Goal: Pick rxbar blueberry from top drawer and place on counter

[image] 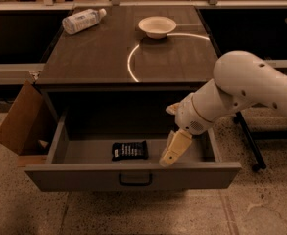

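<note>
I should move my gripper to the middle of the rxbar blueberry (131, 150) in the open top drawer next and close it there.
The top drawer (133, 176) is pulled open below the counter (99, 53). The rxbar blueberry (129, 150), a flat dark wrapper with white print, lies on the drawer floor near the middle front. My gripper (172, 149) hovers above the drawer, just right of the bar and apart from it. Its pale fingers point down toward the drawer's front. The white arm reaches in from the right.
A clear plastic bottle (83, 21) lies on the counter's back left. A white bowl (157, 26) stands at the back centre. A brown cardboard box (18, 121) leans left of the drawer. A dark stand leg (248, 141) is on the right.
</note>
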You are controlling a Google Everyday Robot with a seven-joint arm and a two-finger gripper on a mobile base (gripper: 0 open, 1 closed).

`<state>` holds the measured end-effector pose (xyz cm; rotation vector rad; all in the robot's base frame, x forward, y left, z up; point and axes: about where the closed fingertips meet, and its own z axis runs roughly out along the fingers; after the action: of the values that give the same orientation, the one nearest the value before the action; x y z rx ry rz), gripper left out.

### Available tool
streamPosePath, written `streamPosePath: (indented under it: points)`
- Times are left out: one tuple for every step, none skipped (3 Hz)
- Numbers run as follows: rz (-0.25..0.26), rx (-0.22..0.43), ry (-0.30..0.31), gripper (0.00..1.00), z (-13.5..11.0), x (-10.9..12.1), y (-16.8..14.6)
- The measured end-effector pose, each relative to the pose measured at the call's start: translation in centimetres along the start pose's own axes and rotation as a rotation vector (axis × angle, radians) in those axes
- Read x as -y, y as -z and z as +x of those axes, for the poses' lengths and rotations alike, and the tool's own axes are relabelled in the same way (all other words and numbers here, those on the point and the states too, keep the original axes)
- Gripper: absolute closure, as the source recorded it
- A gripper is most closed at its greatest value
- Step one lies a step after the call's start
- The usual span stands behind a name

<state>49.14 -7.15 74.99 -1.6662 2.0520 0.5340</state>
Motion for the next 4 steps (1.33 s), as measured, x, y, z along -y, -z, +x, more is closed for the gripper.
streamPosePath:
  points:
    - [0.03, 0.051, 0.007, 0.0, -0.6, 2.0, -1.9]
    - [0.055, 0.112, 0.03, 0.0, -1.7, 3.9, -3.5]
    - [0.03, 0.178, 0.082, 0.0, -3.5, 6.5, -8.1]
    - [0.026, 0.18, 0.08, 0.0, -3.4, 6.6, -8.4]
